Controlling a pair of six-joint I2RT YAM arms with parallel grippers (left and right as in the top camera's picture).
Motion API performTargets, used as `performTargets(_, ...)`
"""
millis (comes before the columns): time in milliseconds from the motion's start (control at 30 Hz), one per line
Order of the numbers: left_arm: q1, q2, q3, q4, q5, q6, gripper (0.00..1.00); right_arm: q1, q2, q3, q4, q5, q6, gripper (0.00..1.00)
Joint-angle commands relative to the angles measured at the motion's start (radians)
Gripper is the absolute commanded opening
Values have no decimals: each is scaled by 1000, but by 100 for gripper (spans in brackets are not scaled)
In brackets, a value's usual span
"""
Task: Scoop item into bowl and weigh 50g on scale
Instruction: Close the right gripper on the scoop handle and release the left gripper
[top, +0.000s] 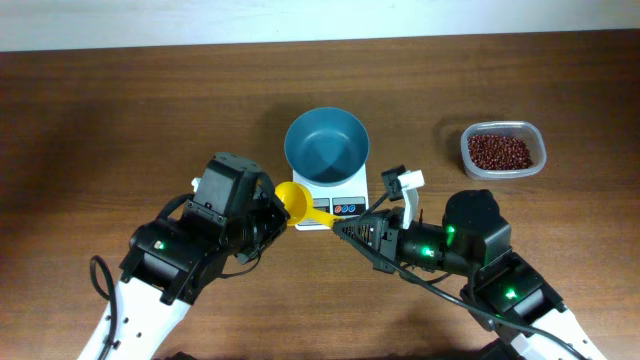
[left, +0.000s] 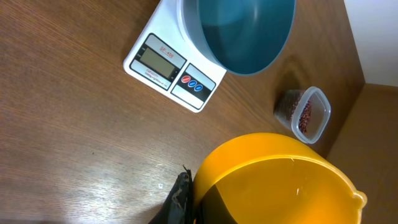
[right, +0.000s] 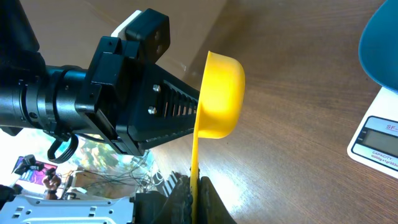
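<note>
I have my left gripper shut on the cup that must scoop the beans, so it should steady the scoop while my right gripper retakes its handle (top: 323, 217), then release.
The teal bowl (top: 326, 143) stands on the white scale (top: 345, 203) at mid-table, and nothing shows inside the bowl. A yellow scoop (top: 296, 201) hangs just left of the scale's front, held by both grippers. My left gripper (top: 274, 208) is shut on its cup; in the left wrist view one dark finger (left: 180, 198) presses the cup's (left: 280, 180) outer wall and the other is inside the cup. My right gripper (right: 196, 186) is shut on the thin handle (right: 195, 155). The item, red-brown beans (top: 500, 151), lies in a clear tub at the far right.
The clear tub (top: 537, 150) stands right of the scale, apart from it. The scale's display (left: 157, 59) and buttons (left: 194, 83) face the arms. Bare wooden table (top: 120, 120) spreads to the left and behind the bowl. The two arms (top: 180, 250) meet in front of the scale.
</note>
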Motion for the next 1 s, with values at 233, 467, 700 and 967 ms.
performTargets(233,-5,1,8,-13,-7,5,0,7,-7,21,19,-2,-6,4)
performTargets(467,-5,-2,8,-13,-8,6,0,6,-7,21,18,13,-6,4)
performTargets(700,-5,-2,8,-13,-12,6,0,6,-7,21,18,13,-6,4)
performTargets(967,-5,-2,8,-13,-12,6,0,6,-7,21,19,13,-6,20)
